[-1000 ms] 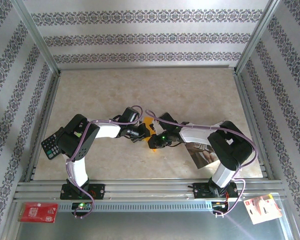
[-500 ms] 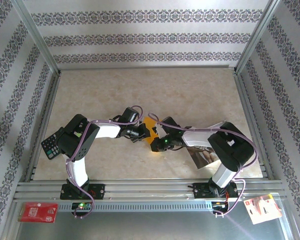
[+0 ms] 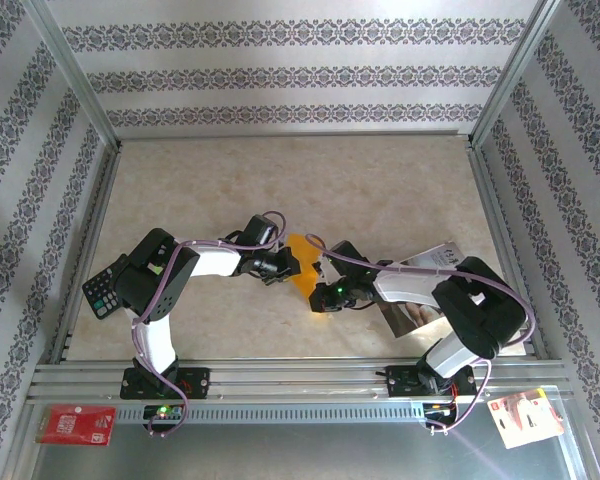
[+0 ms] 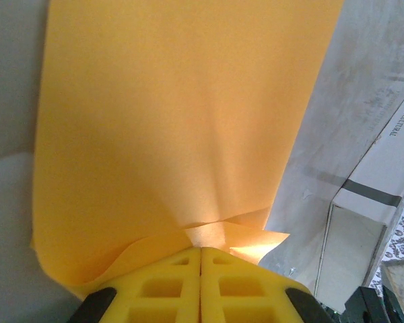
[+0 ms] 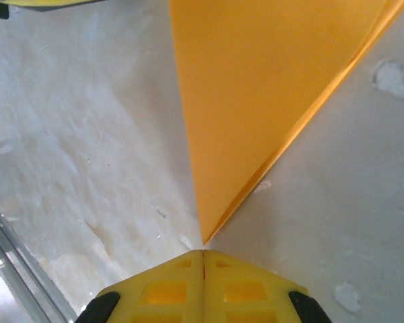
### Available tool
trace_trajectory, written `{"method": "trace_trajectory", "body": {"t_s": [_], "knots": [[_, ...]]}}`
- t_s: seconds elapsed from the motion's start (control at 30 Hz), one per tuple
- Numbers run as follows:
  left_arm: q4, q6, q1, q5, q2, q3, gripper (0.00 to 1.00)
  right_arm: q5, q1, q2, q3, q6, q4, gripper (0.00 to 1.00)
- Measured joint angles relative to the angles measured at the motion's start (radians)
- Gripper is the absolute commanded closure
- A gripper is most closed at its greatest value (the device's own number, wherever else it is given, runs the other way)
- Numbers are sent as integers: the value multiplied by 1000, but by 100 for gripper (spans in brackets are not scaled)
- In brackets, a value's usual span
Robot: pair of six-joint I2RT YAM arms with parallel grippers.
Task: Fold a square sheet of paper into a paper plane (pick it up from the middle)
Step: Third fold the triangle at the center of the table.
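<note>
I need to open my left gripper, back it off and grab the fold's corner (image 4: 42, 252) while my right gripper steadies the sheet's flap, because the sheet's near edge buckles at my left gripper.
The square sheet of paper (image 3: 302, 264) is bright orange and folded, and it sits between the two grippers at mid-table. My left gripper (image 3: 286, 266) is shut on the sheet's crumpled near edge. In the left wrist view the sheet (image 4: 168, 121) rises from the closed yellow fingertips of that gripper (image 4: 200, 247). My right gripper (image 3: 318, 288) is shut, just right of the sheet on its near side. In the right wrist view a sharp folded corner of the sheet (image 5: 256, 81) lies on the table. Its tip ends just ahead of this gripper (image 5: 203, 252), whose fingertips are closed.
A white box (image 3: 438, 258) with a photo on its top (image 3: 412, 312) lies under the right arm. A calculator (image 3: 104, 290) sits at the left edge. A red card (image 3: 77, 424) and a red-white card (image 3: 525, 415) lie on the front rail. Metal frame rails bound the table.
My right gripper has closed and drawn back to the right and toward the near edge, uncovering more of the orange sheet. The left arm has held still.
</note>
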Motion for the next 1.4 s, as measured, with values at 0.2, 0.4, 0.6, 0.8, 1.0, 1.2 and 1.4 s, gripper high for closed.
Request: {"method": "trace_trajectory", "body": {"t_s": [0.2,0.4,0.6,0.8,1.0,1.2,1.4], "knots": [[0,0,0,0,0,0,94,-15,-2,-14,33,26,-6,95],[0,0,0,0,0,0,93,-27,-15,55,88,26,19,95],[-1,0,0,0,0,2,92,-32,-41,118,89,22,30,97],[-3,-1,0,10,-3,11,79,-53,-51,117,60,22,77,98],[22,-22,-5,10,-43,-24,69,-67,-54,114,35,22,121,99],[55,-86,-15,7,-105,-114,78,-75,-59,114,32,22,129,99],[102,-132,-44,8,-123,-157,79,-76,-61,114,31,22,130,100]]}}
